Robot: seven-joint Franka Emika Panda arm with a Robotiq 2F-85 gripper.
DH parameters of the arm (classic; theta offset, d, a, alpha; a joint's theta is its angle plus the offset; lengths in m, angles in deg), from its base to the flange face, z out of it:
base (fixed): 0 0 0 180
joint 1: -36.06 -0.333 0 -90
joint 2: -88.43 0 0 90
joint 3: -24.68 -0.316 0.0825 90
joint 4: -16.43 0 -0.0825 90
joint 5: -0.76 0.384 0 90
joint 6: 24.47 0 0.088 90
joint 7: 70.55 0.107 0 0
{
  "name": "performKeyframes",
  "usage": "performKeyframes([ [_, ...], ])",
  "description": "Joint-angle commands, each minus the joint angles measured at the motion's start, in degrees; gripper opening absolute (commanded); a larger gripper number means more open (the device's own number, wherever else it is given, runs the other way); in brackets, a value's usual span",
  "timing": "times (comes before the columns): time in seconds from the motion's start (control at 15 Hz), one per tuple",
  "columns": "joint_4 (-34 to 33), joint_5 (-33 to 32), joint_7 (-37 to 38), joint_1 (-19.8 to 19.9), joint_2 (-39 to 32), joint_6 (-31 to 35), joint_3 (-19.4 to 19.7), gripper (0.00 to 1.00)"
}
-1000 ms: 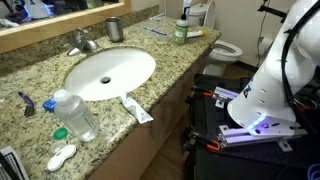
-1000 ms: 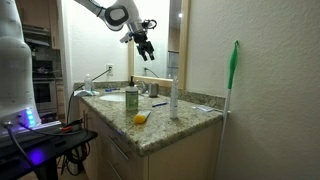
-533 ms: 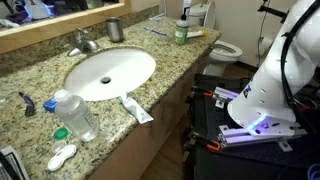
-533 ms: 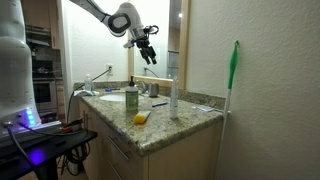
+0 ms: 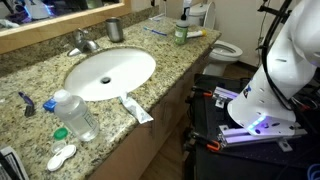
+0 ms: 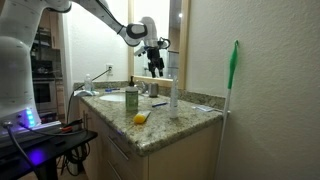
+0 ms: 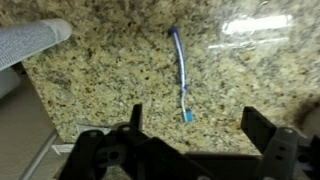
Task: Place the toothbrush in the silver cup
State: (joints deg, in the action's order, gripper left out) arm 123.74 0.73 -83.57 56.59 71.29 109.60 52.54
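Note:
The toothbrush's thin neck (image 5: 147, 29) (image 7: 184, 99), near its light blue end on the silver cup's side, should be gripped next by my gripper, leaving the thicker handle free.
The toothbrush (image 7: 181, 75) is a slim light blue and white stick lying flat on the granite counter. In an exterior view (image 5: 153, 30) it lies at the back between the silver cup (image 5: 114, 29) and a green pump soap bottle. The cup stands upright next to the faucet. My gripper (image 7: 197, 130) is open and empty. It hangs above the counter with the brush's near end between its fingers, closer to the left one, and does not touch it. In an exterior view the gripper (image 6: 155, 68) hangs in the air over the far part of the counter.
The green pump soap bottle (image 5: 181, 30) stands just beyond the toothbrush. The sink (image 5: 110, 72) fills the middle of the counter. A clear bottle (image 5: 75, 113), a white tube (image 5: 137, 108) and a dark-blue-handled item (image 5: 25, 101) lie at the near end. A pale grey object (image 7: 35, 40) shows at the wrist view's corner.
The arm has swung sideways and lower over the counter, bringing the gripper above the toothbrush. Nothing on the counter has moved.

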Motion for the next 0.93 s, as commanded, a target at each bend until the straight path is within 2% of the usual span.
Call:
performKeyframes([
  [0.0, -9.4, -3.0, 4.6, 3.4, -10.6, 0.8, -2.6, 1.00],
  [0.07, -10.5, -1.8, 5.0, 4.3, -12.0, 1.2, -3.7, 1.00],
  [0.13, -6.5, -3.4, 4.7, 3.7, -8.0, 0.9, -3.7, 1.00],
  [0.33, -9.7, -3.4, 5.8, 4.5, -11.8, 1.0, -4.5, 1.00],
  [0.47, -9.8, -2.1, 1.8, 6.2, -10.6, -1.0, -5.9, 1.00],
  [0.53, -11.4, -1.7, -4.3, 8.3, -11.6, -3.9, -7.8, 1.00],
  [0.73, -15.2, 0.1, -15.6, 13.3, -15.6, -5.5, -11.1, 1.00],
  [0.87, -18.1, -0.2, -20.1, 15.8, -18.4, -7.4, -12.4, 1.00],
])
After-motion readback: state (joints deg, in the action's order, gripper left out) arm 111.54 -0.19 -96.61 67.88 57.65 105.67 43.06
